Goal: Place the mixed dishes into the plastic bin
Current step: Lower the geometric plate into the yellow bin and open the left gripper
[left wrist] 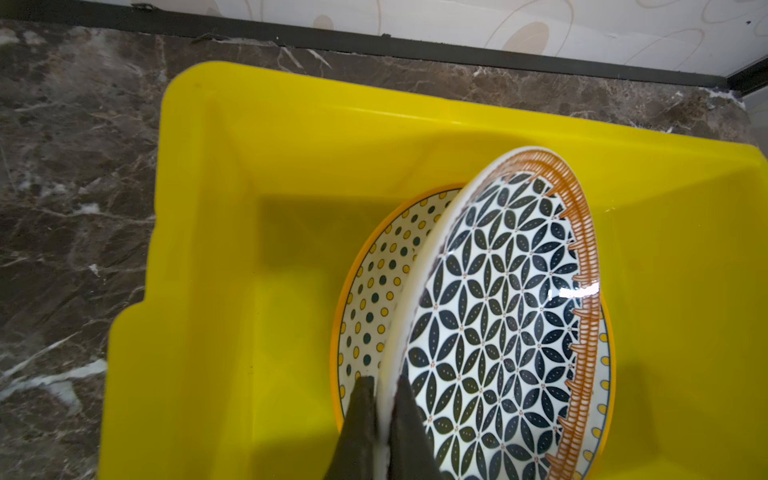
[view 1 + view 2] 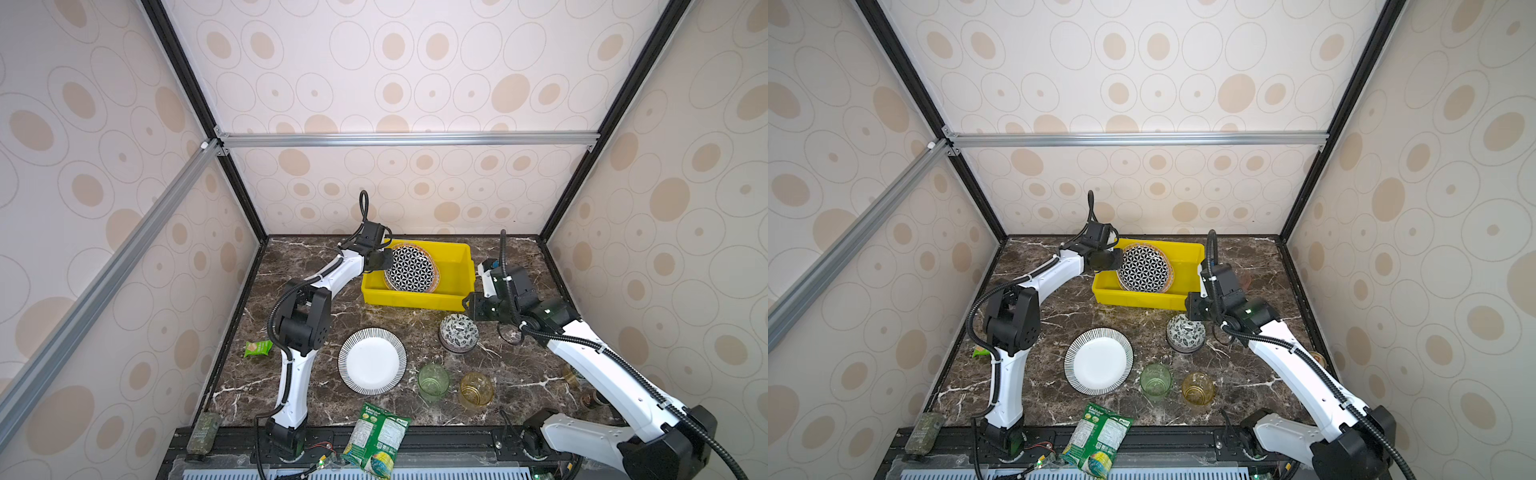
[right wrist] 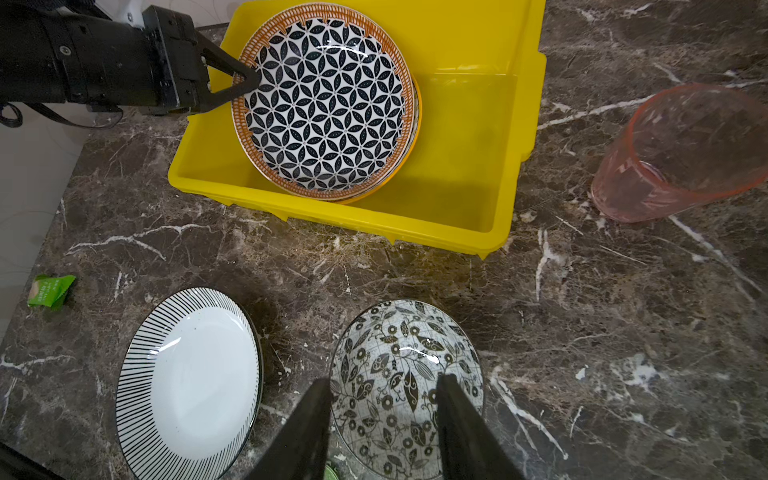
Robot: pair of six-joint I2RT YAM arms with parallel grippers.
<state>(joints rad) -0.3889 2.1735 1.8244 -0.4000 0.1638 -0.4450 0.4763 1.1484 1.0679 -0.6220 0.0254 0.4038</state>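
Observation:
I should use my left gripper to put the black-white geometric plate, now held tilted inside the bin, down on top of the dotted plate (image 2: 412,272) (image 1: 476,340) in the yellow plastic bin and let go.
My left gripper (image 1: 384,380) is shut on the rim of the black-white geometric plate (image 2: 411,268), holding it tilted inside the yellow plastic bin (image 2: 415,301). Under it a dotted plate (image 1: 374,291) lies flat on the bin's floor. My right gripper (image 3: 384,380) is open just above the floral bowl (image 3: 407,374), gripping nothing. A striped plate (image 2: 372,360), a green tumbler (image 2: 433,381) and an amber tumbler (image 2: 476,390) stand on the marble in front. In the right wrist view a pink tumbler (image 3: 681,153) is to the right of the bin.
A small green snack packet (image 2: 257,348) lies by the left arm's elbow. A larger packet (image 2: 376,440) hangs over the table's front edge. Enclosure walls close in the back and both sides. Small jars (image 2: 573,374) sit under the right arm.

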